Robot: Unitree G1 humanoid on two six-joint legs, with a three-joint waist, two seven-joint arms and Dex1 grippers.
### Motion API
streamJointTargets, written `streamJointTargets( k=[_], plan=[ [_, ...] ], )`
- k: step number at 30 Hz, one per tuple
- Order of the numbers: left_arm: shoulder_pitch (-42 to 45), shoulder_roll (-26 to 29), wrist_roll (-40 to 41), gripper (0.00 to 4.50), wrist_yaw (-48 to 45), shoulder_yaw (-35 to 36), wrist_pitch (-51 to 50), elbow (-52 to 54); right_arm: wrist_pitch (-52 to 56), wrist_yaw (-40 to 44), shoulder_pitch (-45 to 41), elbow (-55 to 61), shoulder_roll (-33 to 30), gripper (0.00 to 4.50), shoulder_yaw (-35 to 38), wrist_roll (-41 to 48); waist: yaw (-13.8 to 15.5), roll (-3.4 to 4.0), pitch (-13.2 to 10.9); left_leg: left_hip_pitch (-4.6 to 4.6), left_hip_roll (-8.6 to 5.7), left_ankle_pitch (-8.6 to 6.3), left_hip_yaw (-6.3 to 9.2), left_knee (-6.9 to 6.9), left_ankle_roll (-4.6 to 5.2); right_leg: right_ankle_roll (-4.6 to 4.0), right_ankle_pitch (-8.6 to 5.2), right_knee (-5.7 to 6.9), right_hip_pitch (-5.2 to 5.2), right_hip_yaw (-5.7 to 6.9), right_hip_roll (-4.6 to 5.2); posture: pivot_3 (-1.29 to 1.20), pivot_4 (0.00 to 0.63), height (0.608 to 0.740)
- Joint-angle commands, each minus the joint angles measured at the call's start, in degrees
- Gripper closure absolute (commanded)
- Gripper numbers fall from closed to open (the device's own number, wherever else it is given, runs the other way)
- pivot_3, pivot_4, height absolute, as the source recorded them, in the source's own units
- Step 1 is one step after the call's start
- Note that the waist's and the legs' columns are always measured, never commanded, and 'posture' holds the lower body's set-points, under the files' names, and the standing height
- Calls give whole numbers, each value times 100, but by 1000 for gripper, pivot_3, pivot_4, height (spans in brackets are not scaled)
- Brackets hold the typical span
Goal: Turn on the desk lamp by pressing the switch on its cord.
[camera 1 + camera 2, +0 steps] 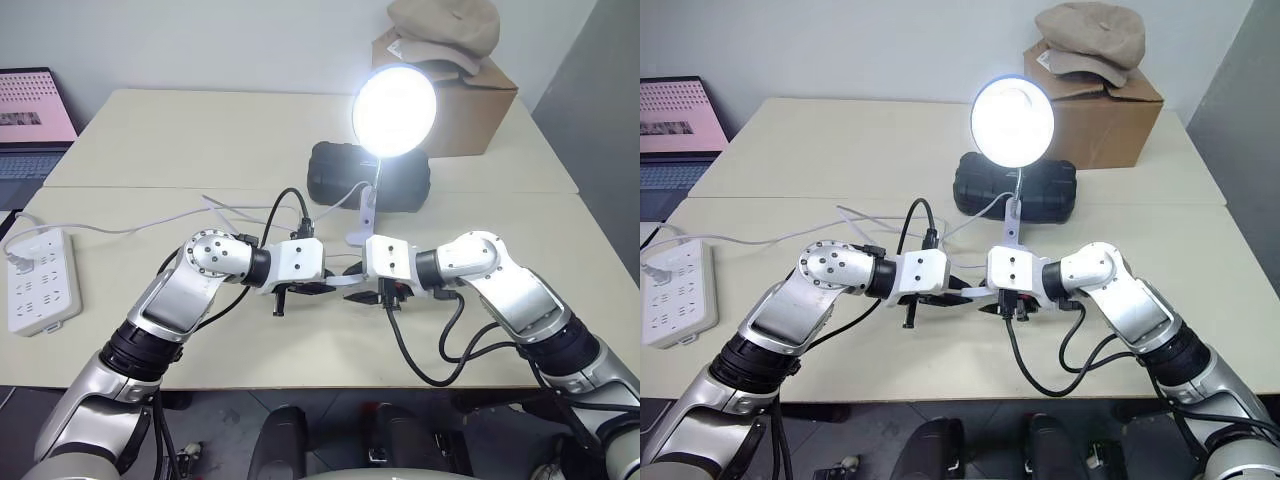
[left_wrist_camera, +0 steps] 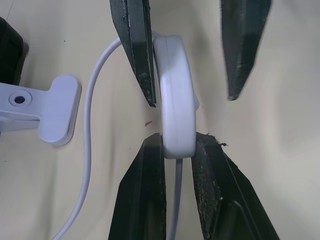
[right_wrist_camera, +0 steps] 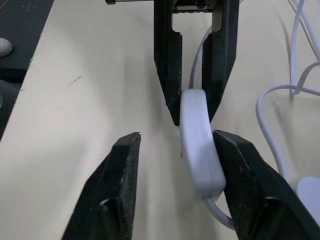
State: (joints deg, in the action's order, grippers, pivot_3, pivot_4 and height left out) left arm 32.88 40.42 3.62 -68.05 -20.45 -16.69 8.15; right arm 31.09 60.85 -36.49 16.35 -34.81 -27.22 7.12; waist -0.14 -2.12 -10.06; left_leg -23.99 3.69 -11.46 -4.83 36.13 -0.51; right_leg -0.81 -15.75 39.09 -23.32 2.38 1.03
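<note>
My left gripper will let go of the switch on the bare table [image 1: 337,272] [image 2: 130,142] just in front of the lamp's white clip base.
The desk lamp [image 1: 394,110] stands at mid-table with its bulb glowing bright white. Its white clip base [image 2: 55,107] rests on the table. In front of it, my two grippers meet tip to tip above the table. The switch [image 2: 172,90], a small white oblong, hangs between them on the thin white cord [image 2: 90,125]. My left gripper [image 2: 179,142] is shut on one end of the switch. My right gripper [image 3: 177,136] is open around the other end: one finger [image 3: 245,185] lies against the switch's side, and the other stands apart from it.
A white power strip [image 1: 40,280] lies at the table's left edge. A black case [image 1: 345,175] sits behind the lamp. A cardboard box [image 1: 470,105] with a cap [image 1: 445,30] on it stands at the back right. A laptop [image 1: 30,120] is at the far left.
</note>
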Motion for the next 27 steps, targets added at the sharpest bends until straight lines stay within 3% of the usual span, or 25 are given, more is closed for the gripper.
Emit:
streamJointTargets(
  k=[1,11,15,26,27],
  plan=[
    [46,10,-2,4099,54,153,99,53,63,15,-19,245,-36,2135,143,33,0,0,0,0,0,0,0,0,0,0,0,0,0,0,0,0,150,740],
    [46,11,-47,4100,53,132,161,-5,105,-48,-34,194,13,2135,234,55,0,0,0,0,0,0,0,0,0,0,0,0,0,0,0,0,150,740],
    [-2,64,-177,4100,65,93,380,-195,193,6,-17,382,-147,2135,597,297,1,0,0,0,0,0,0,0,0,0,0,0,0,0,0,0,150,740],
    [376,-529,-756,4100,442,-169,903,-1662,943,-546,1112,1764,-683,2135,1437,692,17,-1,1,-1,0,0,1,2,0,0,0,-1,3,3,2,0,150,740],
    [459,-620,-841,3399,500,-206,992,-1884,1037,-655,1191,1856,-661,2135,1476,700,16,-1,1,0,-1,0,0,3,0,2,1,0,2,1,2,0,150,740]
  ],
)
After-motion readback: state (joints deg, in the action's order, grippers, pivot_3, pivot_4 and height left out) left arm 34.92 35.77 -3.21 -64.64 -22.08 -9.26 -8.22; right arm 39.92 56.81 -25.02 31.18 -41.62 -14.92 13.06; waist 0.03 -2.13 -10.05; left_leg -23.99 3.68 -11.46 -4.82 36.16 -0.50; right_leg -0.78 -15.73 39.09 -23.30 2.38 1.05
